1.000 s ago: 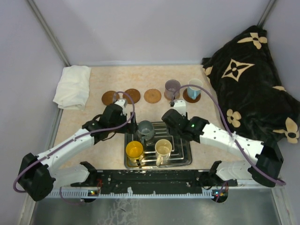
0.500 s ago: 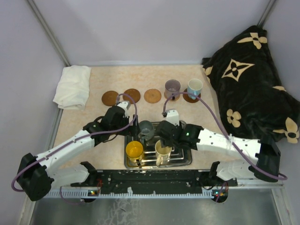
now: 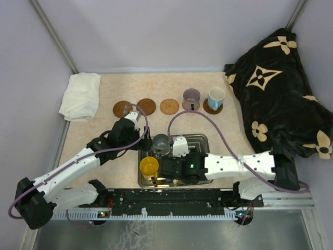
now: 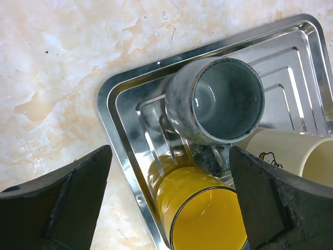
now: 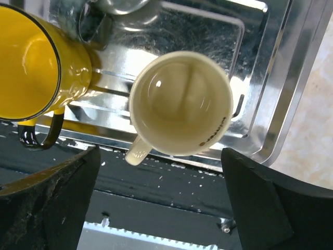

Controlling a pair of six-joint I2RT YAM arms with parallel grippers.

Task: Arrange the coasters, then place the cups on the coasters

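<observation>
The cream cup's handle (image 3: 175, 182) (image 5: 138, 151), on the cup's side near the black base bar, is next for my right gripper, which should move down to it and close there.
Three bare coasters (image 3: 122, 109), (image 3: 146, 106), (image 3: 169, 106) lie in a row at the back. To their right stand the purple cup (image 3: 191, 97) and the light blue cup (image 3: 216, 97), each on a coaster. The grey cup (image 4: 223, 99), orange-yellow cup (image 4: 203, 219) and cream cup (image 5: 180, 102) stand in the metal tray (image 4: 125, 104). My left gripper (image 4: 171, 177) hangs open above the grey and yellow cups, holding nothing. Over the cream cup my right gripper (image 5: 161, 172) is open and empty, and its arm (image 3: 179, 166) hides that cup from above.
A folded white cloth (image 3: 80, 96) lies at the back left. A black patterned blanket (image 3: 276, 99) fills the right side. The tray (image 3: 203, 140) sits at the near edge, just ahead of the black base rail (image 3: 171, 198).
The right arm pulled back from above the back of the tray to above the cream cup, and its jaws opened wide. The left gripper shifted slightly left, away from the grey cup.
</observation>
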